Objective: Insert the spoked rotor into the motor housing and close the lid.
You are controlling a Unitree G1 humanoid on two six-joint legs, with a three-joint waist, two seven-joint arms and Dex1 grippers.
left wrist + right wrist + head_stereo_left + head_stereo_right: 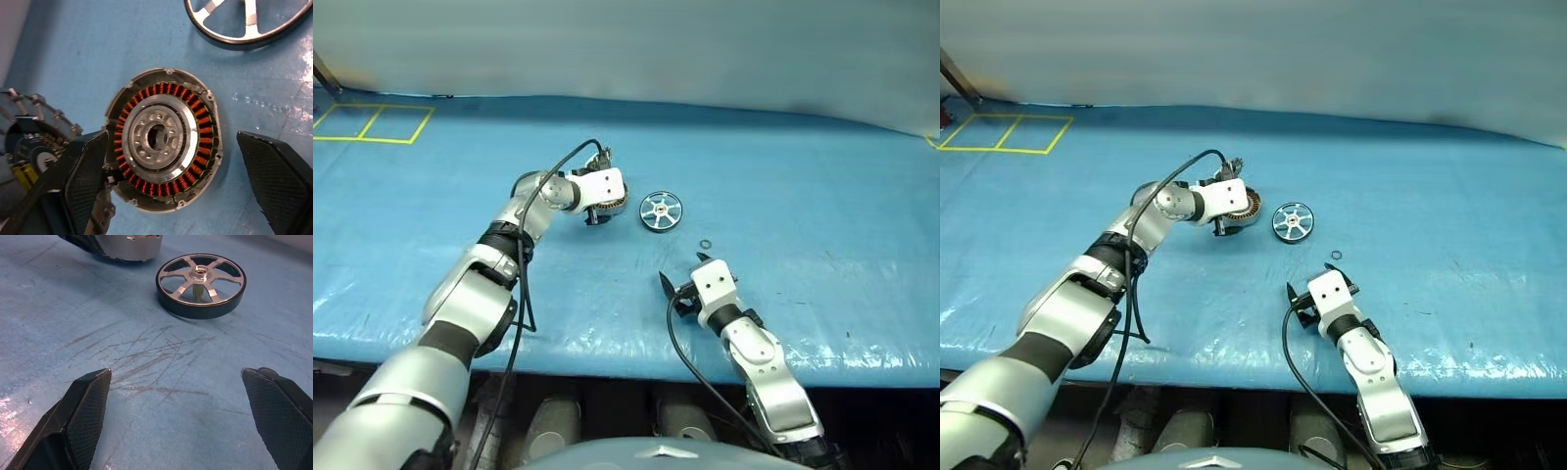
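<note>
I will shift my left gripper over, because the open lid is crowding one finger, and pinch the motor housing's clear side (213, 156) before I move it nearer my right gripper.
The motor housing (164, 142) lies on the blue table cover with its ring of copper windings showing. My left gripper (597, 208) hovers just above it, open, with its fingers (85, 181) on either side of the housing and clear of it. A grey ribbed round part, apparently the lid (34, 122), stands open at the housing's rim, half hidden behind one finger. The spoked rotor (661, 211) lies flat just right of the housing. My right gripper (680, 276) is open and empty near the table's front edge, pointing at the rotor (200, 284) from a short distance.
A small dark ring (706, 244) lies on the cover between the rotor and my right gripper. Yellow tape lines (372, 122) mark the far left corner. The table's front edge (636, 348) runs just behind my right wrist.
</note>
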